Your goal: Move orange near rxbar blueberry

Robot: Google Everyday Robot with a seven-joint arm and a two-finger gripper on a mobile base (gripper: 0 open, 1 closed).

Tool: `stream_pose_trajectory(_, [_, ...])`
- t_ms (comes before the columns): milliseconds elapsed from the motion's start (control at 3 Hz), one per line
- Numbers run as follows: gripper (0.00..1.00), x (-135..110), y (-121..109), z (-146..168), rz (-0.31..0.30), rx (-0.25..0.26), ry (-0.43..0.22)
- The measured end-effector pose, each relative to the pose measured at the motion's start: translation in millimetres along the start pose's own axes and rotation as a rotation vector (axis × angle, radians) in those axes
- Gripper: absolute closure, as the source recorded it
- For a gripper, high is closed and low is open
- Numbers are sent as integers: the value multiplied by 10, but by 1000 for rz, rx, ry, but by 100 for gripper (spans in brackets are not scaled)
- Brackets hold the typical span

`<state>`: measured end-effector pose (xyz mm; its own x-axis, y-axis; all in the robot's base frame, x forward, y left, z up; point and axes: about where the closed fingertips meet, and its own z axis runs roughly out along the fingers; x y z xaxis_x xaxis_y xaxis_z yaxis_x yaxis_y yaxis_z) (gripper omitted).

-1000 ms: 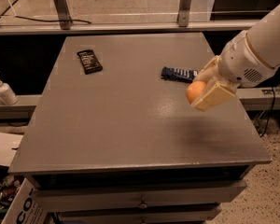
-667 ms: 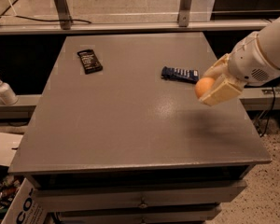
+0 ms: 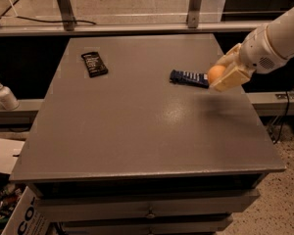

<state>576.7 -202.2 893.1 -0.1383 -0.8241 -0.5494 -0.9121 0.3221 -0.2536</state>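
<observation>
My gripper has the orange. It will release it on the grey table (image 3: 209, 82), against the rxbar blueberry's end nearest my arm.
The orange (image 3: 215, 74) is a small round fruit held between the cream fingers of my gripper (image 3: 222, 72), which is shut on it at the right side of the grey table (image 3: 137, 126). It hangs just above the table surface, right at the right end of the rxbar blueberry (image 3: 188, 78). The bar is a flat dark blue wrapper with white lettering, lying on the table right of centre. My white arm (image 3: 274, 43) comes in from the upper right.
A black-wrapped bar (image 3: 94, 63) lies at the table's back left. A white pump bottle (image 3: 3, 94) stands on a ledge left of the table. A metal rail (image 3: 132, 28) runs behind it. Cardboard boxes (image 3: 10, 199) sit on the floor at lower left.
My gripper has carried the orange to the right and toward the back of the table, and it now sits beside the blue bar's right end. The bars have not moved.
</observation>
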Motion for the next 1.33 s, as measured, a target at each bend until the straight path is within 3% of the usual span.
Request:
stream_pose_trajectory(667, [100, 16, -345, 477, 25, -28, 6])
stream_pose_trajectory(1333, [100, 141, -428, 621, 44, -24, 23])
